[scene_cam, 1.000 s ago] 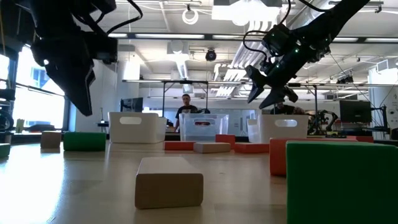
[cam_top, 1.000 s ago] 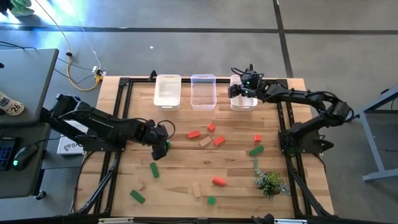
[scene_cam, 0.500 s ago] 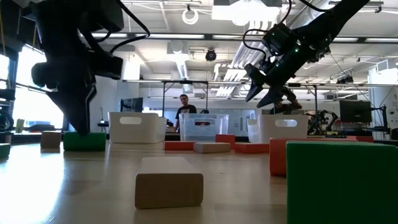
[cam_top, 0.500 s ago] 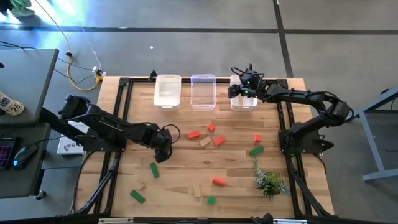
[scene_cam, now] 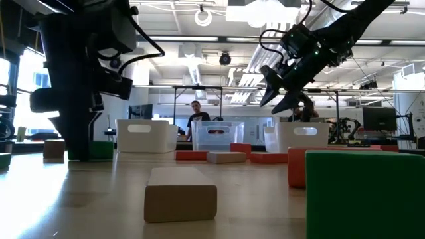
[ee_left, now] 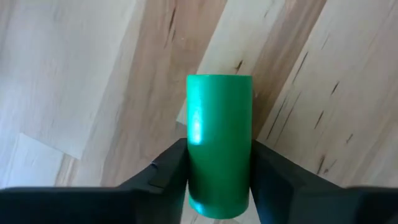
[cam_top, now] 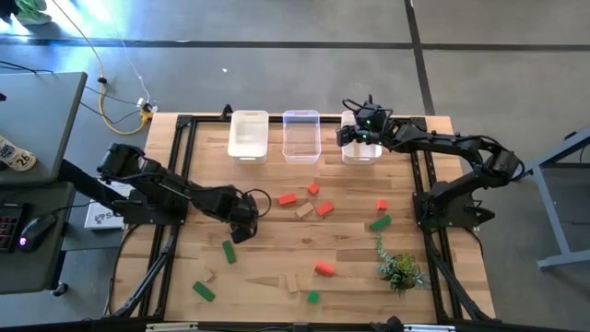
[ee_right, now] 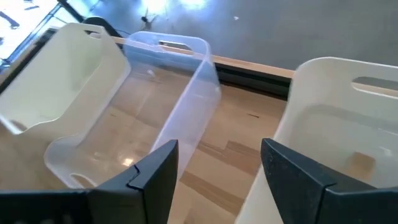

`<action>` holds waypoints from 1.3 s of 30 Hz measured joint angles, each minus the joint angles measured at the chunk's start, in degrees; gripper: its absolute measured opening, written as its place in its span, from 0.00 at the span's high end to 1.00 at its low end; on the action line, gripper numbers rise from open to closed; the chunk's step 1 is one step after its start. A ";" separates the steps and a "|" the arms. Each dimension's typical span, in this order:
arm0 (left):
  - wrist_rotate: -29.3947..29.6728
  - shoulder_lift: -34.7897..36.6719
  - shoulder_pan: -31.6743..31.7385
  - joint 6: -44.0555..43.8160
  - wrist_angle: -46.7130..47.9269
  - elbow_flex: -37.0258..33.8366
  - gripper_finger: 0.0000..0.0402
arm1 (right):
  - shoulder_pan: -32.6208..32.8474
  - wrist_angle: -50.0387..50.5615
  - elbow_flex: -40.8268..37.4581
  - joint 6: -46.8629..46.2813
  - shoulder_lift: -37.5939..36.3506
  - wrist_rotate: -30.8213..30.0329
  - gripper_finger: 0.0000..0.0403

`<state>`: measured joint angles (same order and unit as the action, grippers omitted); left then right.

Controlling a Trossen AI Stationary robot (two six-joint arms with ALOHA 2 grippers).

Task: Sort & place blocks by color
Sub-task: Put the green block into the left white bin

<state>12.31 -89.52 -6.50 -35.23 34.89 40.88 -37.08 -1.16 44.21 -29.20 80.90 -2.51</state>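
Observation:
The red block lies on the plant's side of the pale wood block in mid-table. Next, my right gripper closes on the middle of the red block (cam_top: 325, 209).
Red, green and pale wood blocks lie scattered on the wooden table (cam_top: 277, 242). My left gripper (cam_top: 241, 226) is down at the table over a green cylinder (ee_left: 219, 137) that lies on its side; the low view shows the cylinder (scene_cam: 101, 151) beside the gripper (scene_cam: 80, 149). My right gripper (cam_top: 353, 136) hangs open and empty above the right white bin (cam_top: 362, 149), which holds a pale wood block (ee_right: 360, 163). My left gripper (ee_left: 219, 183) pinches the green cylinder between its two fingers, one finger (ee_left: 165, 174) on each curved side (ee_left: 194, 155), nearer one end. The fingers come from above, pointing down, and lie across the cylinder. The cylinder rests on the table.
Three bins stand in a row at the far edge: a white one (cam_top: 249, 136), a clear one (cam_top: 301, 136) and the right white one. Red blocks (cam_top: 288, 198) and a wood block (cam_top: 304, 211) lie mid-table. Green blocks (cam_top: 229, 251) lie nearer. A small plant (cam_top: 400, 269) stands near right.
My left gripper has come down from above the table and a little toward the near edge, onto the green cylinder, which has stayed in place on the table. My right gripper has kept over the right bin.

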 joint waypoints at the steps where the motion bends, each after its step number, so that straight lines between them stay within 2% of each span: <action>1: 0.10 0.12 0.00 0.17 0.07 -0.01 0.72 | 0.08 -0.31 0.00 0.48 0.00 0.40 0.46; 9: 2.26 4.86 1.08 0.65 -1.18 -0.23 0.74 | 2.65 -1.45 0.00 4.26 -4.13 1.41 0.46; 14: 3.38 9.47 4.63 2.99 -1.62 -0.28 0.74 | 6.02 -1.56 0.00 6.31 -8.30 3.03 0.46; 28: 6.93 25.14 22.76 13.60 -7.68 -0.19 0.74 | 14.71 -1.23 0.00 7.95 -10.27 7.64 0.46; 34: 8.09 27.86 32.00 16.68 -12.58 -0.12 0.74 | 16.13 -1.23 0.00 10.31 -10.27 7.11 0.46; 39: 5.72 27.06 38.46 20.77 -15.40 -0.12 0.74 | 16.24 -1.14 0.00 15.68 -10.27 8.62 0.46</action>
<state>18.03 -62.46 31.96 -14.46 19.49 40.75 -20.84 -2.31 44.21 -13.52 70.63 6.11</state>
